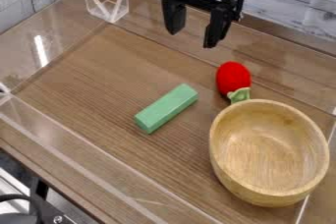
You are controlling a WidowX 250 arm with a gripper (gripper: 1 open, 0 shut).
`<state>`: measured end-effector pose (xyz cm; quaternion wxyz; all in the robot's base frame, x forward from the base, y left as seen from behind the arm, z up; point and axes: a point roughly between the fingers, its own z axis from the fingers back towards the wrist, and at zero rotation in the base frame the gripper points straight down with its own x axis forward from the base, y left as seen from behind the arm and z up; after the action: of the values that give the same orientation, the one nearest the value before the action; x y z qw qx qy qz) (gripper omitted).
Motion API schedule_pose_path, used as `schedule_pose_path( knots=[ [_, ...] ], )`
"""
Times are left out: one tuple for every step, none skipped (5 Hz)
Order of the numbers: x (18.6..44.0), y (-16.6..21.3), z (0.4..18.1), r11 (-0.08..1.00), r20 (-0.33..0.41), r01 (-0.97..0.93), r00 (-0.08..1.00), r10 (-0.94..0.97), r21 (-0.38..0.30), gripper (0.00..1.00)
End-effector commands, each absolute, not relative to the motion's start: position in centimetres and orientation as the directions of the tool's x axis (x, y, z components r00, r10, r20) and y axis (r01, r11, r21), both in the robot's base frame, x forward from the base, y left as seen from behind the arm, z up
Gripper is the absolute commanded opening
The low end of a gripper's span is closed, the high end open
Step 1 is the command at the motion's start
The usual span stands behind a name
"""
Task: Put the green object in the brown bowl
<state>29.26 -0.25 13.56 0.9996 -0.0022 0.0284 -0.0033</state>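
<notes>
The robot's gripper will close on the middle of the green object (165, 108), with one finger along each of the green object's long sides.
The green object (165, 108) is a flat light-green block lying diagonally on the wooden tabletop, left of centre. The brown bowl (270, 150) is a round wooden bowl with a thick rim, sitting at the lower right with nothing in it. My gripper (194, 28) hangs above the far middle of the table, pointing down, its two black fingers spread apart with nothing between them. It is well above and behind the block, clear of both block and bowl.
A red strawberry-like toy with green leaves (235, 79) lies between the block and the bowl's far rim. Clear acrylic walls (39, 51) ring the table, with a transparent bracket (105, 7) at the back left.
</notes>
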Motion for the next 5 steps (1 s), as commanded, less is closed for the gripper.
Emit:
schedule_pose_path(
  knots=[
    [28.9, 0.3, 12.4, 1.000, -0.082, -0.011, 0.997, 0.011, -0.005, 1.00],
    [26.9, 2.1, 10.9, 1.000, -0.086, 0.021, 0.996, -0.021, 0.002, 1.00],
    [25.3, 4.0, 10.0, 0.998, -0.061, 0.058, 0.997, -0.057, 0.010, 1.00],
    [24.8, 4.4, 9.4, 0.999, -0.046, 0.048, 0.998, -0.047, 0.012, 1.00],
    [24.3, 4.6, 9.1, 0.999, -0.046, 0.032, 0.998, -0.032, 0.010, 1.00]
  ],
)
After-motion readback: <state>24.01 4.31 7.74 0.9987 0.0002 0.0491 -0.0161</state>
